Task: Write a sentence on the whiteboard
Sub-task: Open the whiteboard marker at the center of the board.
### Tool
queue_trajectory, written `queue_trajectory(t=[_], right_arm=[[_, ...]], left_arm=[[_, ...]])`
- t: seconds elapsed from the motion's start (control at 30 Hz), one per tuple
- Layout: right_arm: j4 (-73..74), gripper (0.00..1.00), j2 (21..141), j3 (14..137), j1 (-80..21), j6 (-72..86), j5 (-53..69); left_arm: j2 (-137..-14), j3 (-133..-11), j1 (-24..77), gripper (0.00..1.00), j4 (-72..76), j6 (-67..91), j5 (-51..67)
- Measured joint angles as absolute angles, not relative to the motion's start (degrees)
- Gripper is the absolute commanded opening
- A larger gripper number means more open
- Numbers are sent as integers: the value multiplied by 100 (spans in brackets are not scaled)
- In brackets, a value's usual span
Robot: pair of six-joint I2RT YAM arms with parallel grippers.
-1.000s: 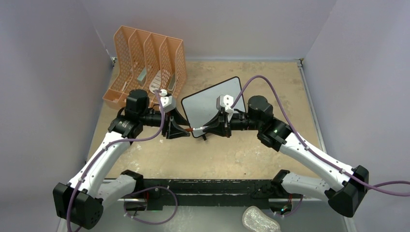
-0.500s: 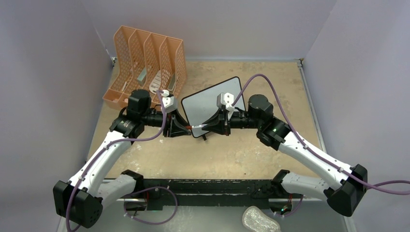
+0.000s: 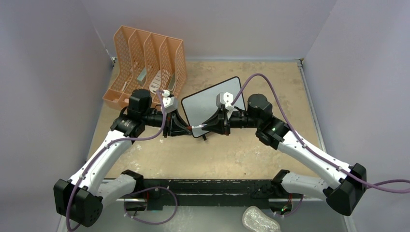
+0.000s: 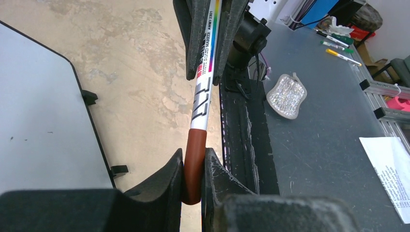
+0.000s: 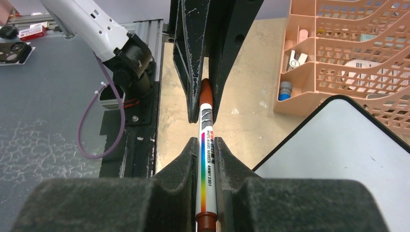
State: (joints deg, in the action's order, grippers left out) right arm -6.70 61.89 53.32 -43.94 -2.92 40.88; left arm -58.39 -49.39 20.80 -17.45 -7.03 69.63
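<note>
Next, my left gripper releases the brown-red cap and leaves it on the tan table (image 3: 210, 149) (image 4: 148, 161), just in front of the near foot of the whiteboard.
A white marker (image 3: 197, 127) with a brown-red cap hangs level over the table just in front of the whiteboard (image 3: 205, 101), held between both arms. My left gripper (image 4: 194, 162) is shut on the brown-red cap (image 4: 195, 150). My right gripper (image 5: 207, 147) is shut on the rainbow-striped barrel (image 5: 206, 164), facing the left gripper (image 5: 205, 94). The whiteboard (image 5: 348, 154) lies tilted on the tan table, its black frame and small feet showing. The part of its face that shows is blank, so the sentence is not in view.
An orange perforated file organizer (image 3: 145, 60) with small items in it stands at the back left, close to the left arm. A black rail (image 3: 208, 186) runs along the near table edge. A sparkly pad (image 3: 260, 220) lies on the grey desk in front.
My left gripper's jaws have closed from about half open onto the marker's cap. The right gripper has kept its hold on the barrel, with the marker shifting slightly left.
</note>
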Motion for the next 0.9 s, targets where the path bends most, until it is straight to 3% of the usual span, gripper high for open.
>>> queue_trajectory(t=[0.13, 0.53, 0.7, 0.8, 0.9], right_arm=[[-698, 17, 6189, 5310, -4390, -248, 4119], [-961, 21, 6335, 5301, -4362, -137, 4296], [-1015, 13, 6359, 5301, -4362, -113, 4327], [-1035, 0, 6359, 5301, -4362, -54, 4346], [-1079, 0, 6359, 5295, -4359, 27, 4372]], left_arm=[[-5861, -4939, 2082, 0, -1747, -705, 6993], [-5854, -4939, 2123, 0, -1629, -652, 6987], [-5841, -4939, 2143, 0, -1527, -596, 6978], [-5817, -4936, 2145, 0, -1505, -556, 6976], [-5776, -4932, 2145, 0, -1498, -532, 6969]])
